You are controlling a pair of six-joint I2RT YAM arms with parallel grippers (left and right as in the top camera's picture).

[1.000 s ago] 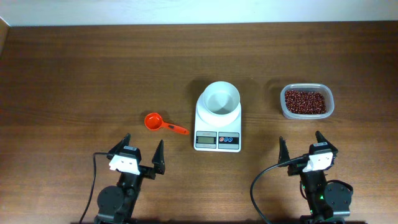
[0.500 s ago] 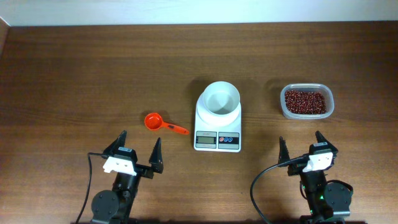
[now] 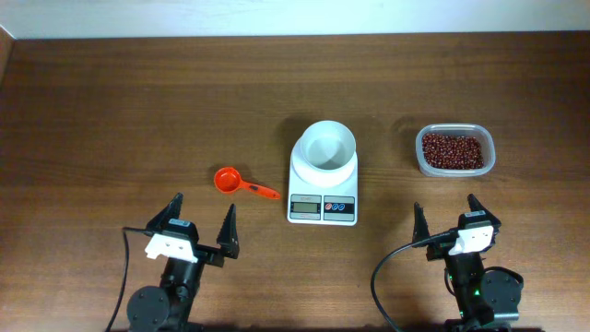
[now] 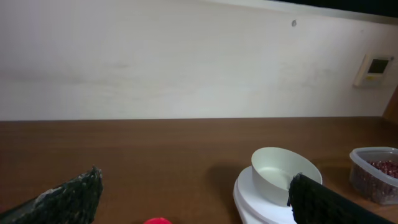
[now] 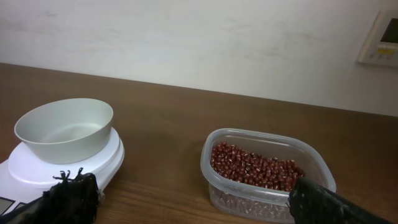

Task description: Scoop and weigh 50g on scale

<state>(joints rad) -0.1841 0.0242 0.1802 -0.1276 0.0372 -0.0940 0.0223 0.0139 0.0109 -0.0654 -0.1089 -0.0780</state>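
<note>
I will next move my left gripper to the orange-red scoop and close it on the rim of its cup (image 3: 218,187), across from the handle.
The white scale (image 3: 323,205) stands at the table's middle with an empty round white bowl (image 3: 328,146) on its platform. An orange-red scoop (image 3: 228,180) lies flat to the left of the scale, handle pointing right. A clear tub of red beans (image 3: 453,150) sits at the right. My left gripper (image 3: 200,219) hangs open near the front edge, below the scoop, with nothing between its fingers. My right gripper (image 3: 446,213) is open too, in front of the tub. The left wrist view shows the bowl (image 4: 285,176) and a sliver of the scoop (image 4: 157,220); the right wrist view shows the tub (image 5: 266,174).
A pale wall (image 4: 186,62) runs along the table's far edge, with a small wall panel (image 5: 387,37) at the right. Black cables (image 3: 380,277) trail from both arm bases at the front edge. Bare wood (image 3: 120,120) spreads over the left half.
The left arm has risen and drifted slightly left, its gripper still open. The right arm, scoop, scale and tub have not moved.
</note>
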